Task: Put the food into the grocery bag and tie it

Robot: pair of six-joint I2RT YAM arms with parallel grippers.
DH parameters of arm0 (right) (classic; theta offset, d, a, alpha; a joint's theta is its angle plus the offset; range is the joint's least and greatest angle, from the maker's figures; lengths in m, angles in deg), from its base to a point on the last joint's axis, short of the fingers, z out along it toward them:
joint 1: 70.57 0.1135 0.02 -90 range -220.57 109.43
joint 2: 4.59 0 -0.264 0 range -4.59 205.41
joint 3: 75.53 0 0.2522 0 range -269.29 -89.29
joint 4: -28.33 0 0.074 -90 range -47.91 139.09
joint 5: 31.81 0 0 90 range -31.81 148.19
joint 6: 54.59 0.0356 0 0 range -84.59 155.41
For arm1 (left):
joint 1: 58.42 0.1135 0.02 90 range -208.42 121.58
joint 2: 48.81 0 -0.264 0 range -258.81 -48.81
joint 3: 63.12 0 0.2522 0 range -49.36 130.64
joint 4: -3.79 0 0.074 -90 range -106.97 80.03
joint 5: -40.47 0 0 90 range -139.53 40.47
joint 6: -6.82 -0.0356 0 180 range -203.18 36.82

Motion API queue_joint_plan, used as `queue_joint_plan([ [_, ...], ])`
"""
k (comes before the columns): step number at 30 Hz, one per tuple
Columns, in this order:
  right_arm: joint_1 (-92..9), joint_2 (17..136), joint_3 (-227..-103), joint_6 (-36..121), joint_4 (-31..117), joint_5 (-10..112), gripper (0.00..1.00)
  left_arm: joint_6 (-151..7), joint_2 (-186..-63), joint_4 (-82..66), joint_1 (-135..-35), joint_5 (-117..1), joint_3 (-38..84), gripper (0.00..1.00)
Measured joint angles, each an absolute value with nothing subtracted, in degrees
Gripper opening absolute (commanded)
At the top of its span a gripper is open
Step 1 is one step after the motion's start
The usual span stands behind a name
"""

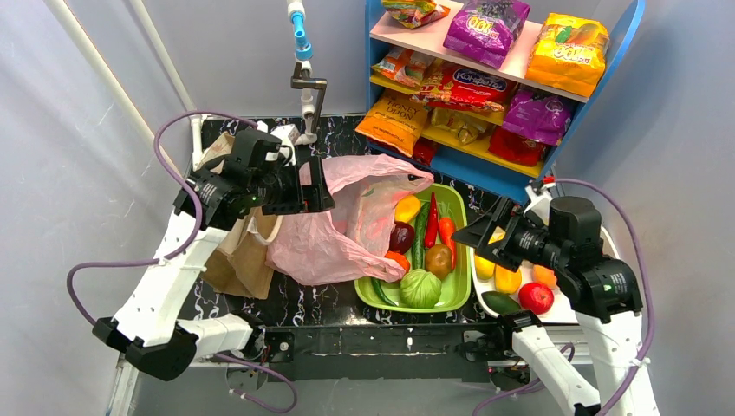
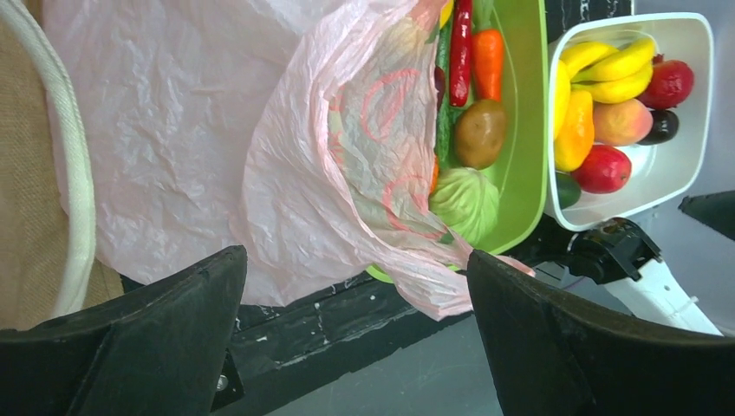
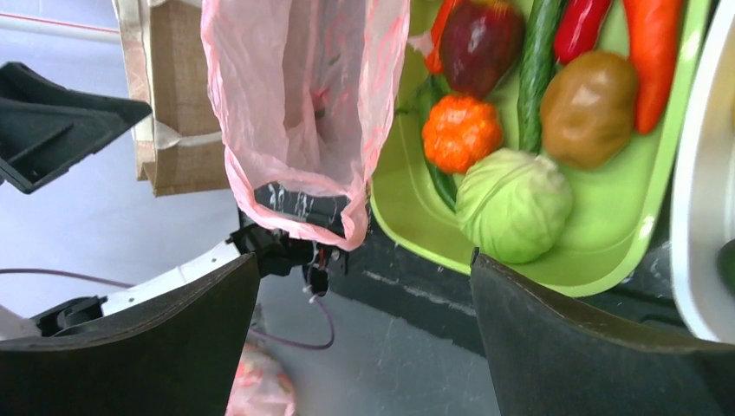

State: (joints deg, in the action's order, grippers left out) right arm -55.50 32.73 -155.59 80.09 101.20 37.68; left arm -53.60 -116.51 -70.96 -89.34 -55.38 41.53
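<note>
My right gripper needs to grip the sides of the dark-red apple (image 1: 401, 237) (image 3: 478, 54), next to the cucumber in the green tray.
The pink grocery bag (image 1: 338, 230) stands crumpled and open on the dark table, its right side draped over the left rim of a green tray (image 1: 459, 290). That tray holds food: a dark-red apple (image 1: 401, 236), a brown potato (image 1: 439, 258), a cabbage (image 1: 420, 288), a carrot and a chilli. A white tray (image 2: 693, 156) holds bananas and a red apple (image 1: 536, 297). My left gripper (image 1: 316, 195) hovers open above the bag's upper left part (image 2: 173, 130). My right gripper (image 1: 472, 238) hangs open between the two trays, near the cabbage (image 3: 513, 204). Neither holds anything.
A brown paper bag (image 1: 238, 256) lies left of the pink bag, partly under it. A blue shelf (image 1: 511, 178) with snack packets (image 1: 394, 121) stands at the back right. A white stand with a blue clamp (image 1: 303, 82) rises behind the bag.
</note>
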Motion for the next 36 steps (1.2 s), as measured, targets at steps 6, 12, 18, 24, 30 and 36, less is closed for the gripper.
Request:
queue_joint_plan([
  [6, -55.50, 31.16, -148.40, 84.05, 101.58, 33.85, 0.98, -55.98, -118.06, -70.83, -89.76, -53.23, 42.63, 1.00],
  [12, -55.50, 31.27, -146.59, 86.45, 97.55, 30.27, 0.98, -57.80, -119.46, -70.68, -89.78, -51.99, 42.65, 1.00],
  [18, -55.50, 34.28, -141.97, 89.08, 91.32, 26.13, 0.98, -59.24, -121.50, -69.85, -89.78, -51.86, 42.65, 0.99],
  [24, -55.50, 37.47, -143.13, 86.96, 91.08, 29.96, 0.94, -59.65, -122.41, -68.87, -91.02, -51.79, 42.63, 1.00],
  [30, -55.50, 41.30, -144.29, 83.96, 93.45, 35.10, 0.93, -60.27, -122.41, -67.66, -93.93, -49.34, 40.48, 1.00],
  [36, -55.50, 44.56, -147.07, 79.79, 95.59, 37.13, 0.93, -60.46, -125.26, -66.94, -94.19, -45.67, 38.89, 0.94],
])
